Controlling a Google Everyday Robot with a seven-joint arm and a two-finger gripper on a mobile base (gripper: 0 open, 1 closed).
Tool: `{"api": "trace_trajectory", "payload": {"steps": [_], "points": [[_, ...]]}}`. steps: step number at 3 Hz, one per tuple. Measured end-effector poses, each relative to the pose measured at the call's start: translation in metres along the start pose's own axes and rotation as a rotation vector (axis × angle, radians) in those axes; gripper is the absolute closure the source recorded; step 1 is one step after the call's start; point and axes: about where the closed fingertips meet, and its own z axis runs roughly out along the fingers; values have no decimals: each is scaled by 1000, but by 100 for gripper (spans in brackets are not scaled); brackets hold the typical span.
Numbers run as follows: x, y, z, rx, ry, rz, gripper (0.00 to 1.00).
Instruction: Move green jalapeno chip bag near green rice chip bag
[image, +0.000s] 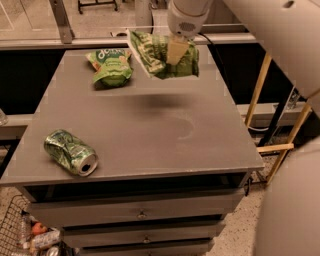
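Note:
Next, I release the green jalapeno chip bag, now hanging above the far middle of the table, against the green rice chip bag's side (148, 68) facing the wooden poles.
The green jalapeno chip bag (155, 54), dark green with a white end strip, hangs in the air above the far middle of the grey table (150, 135); its shadow falls on the tabletop below. My gripper (176, 51) comes down from the top of the view and is shut on the bag's right part. The green rice chip bag (111, 65), a smaller bright-green pouch with white script, lies on the far left of the table, just left of the held bag and apart from it.
A crushed green can (70, 152) lies on its side near the table's front left corner. Drawers (142, 215) run below the tabletop. A wire basket (25, 235) with items stands on the floor at lower left. Wooden poles (280, 130) stand to the right.

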Motion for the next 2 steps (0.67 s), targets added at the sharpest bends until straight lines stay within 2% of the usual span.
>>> {"api": "trace_trajectory", "payload": {"steps": [1, 2], "points": [[-16, -36, 33, 8, -6, -40, 100], [-14, -55, 73, -13, -2, -19, 100]]}}
